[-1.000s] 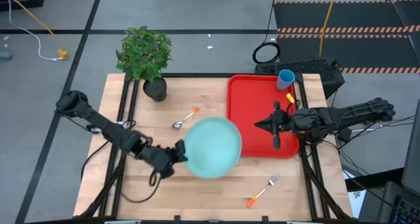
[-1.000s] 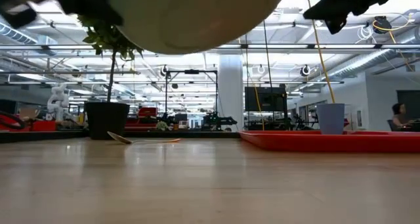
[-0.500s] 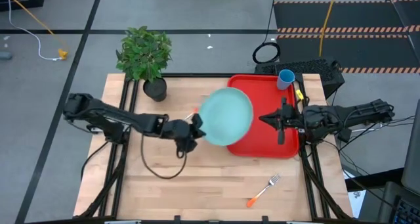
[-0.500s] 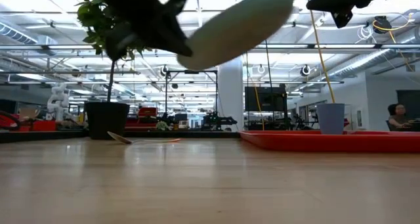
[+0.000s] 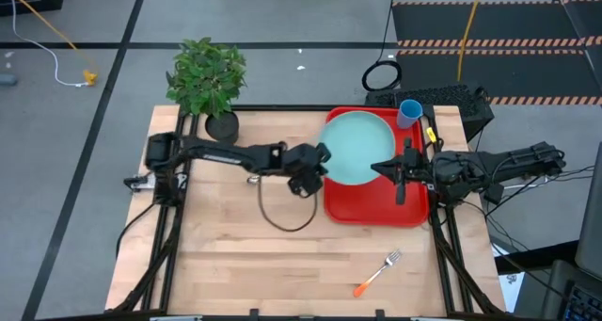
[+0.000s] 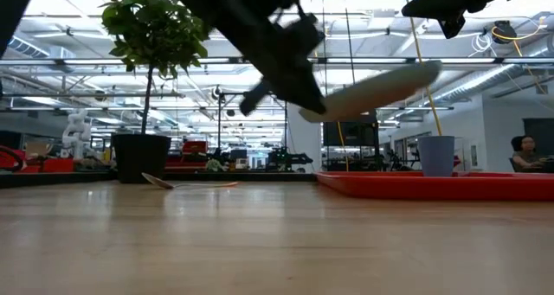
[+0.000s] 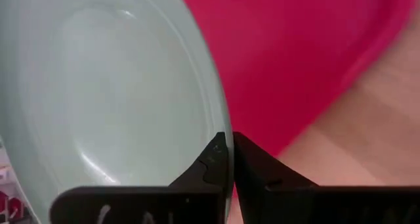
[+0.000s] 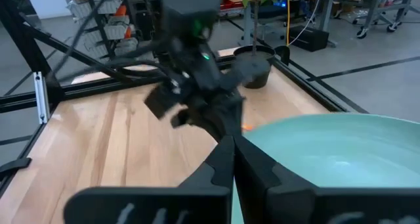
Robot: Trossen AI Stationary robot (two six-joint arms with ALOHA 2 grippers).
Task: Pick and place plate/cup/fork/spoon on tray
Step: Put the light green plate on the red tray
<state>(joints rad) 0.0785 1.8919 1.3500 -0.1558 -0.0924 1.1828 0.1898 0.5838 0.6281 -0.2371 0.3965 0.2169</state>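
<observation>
The robot's left gripper will release the pale turquoise plate on the red tray's far half (image 5: 370,152), beside the blue cup.
The pale turquoise plate (image 5: 359,148) hangs over the far half of the red tray (image 5: 376,203), held by my left gripper (image 5: 324,155), which is shut on its rim. In the low view the plate (image 6: 372,89) is tilted, its free edge higher. My right gripper (image 5: 378,170) is shut and empty, high above the tray just right of the plate. The blue cup (image 5: 409,112) stands upright in the tray's far right corner. The fork (image 5: 378,272) lies on the table near the front edge. The spoon (image 6: 186,184) lies on the table; my left arm mostly hides it from above. My left gripper pinches the plate's rim (image 7: 220,129) between its two fingers, at the edge facing the table's left. The fingers slant down from the table's left. The plate is lifted clear above the tray and tilted, its far-right edge higher.
A potted plant (image 5: 209,81) stands at the table's far left corner. A loose cable (image 5: 282,213) hangs from my left arm over the middle of the table. Bare wood shows across the table's near half.
My left gripper has swept from the table's near middle toward the far right, carrying the plate. The plate has stayed lifted clear, has gone from over the bare wood to over the tray, and now hangs lower and tilted.
</observation>
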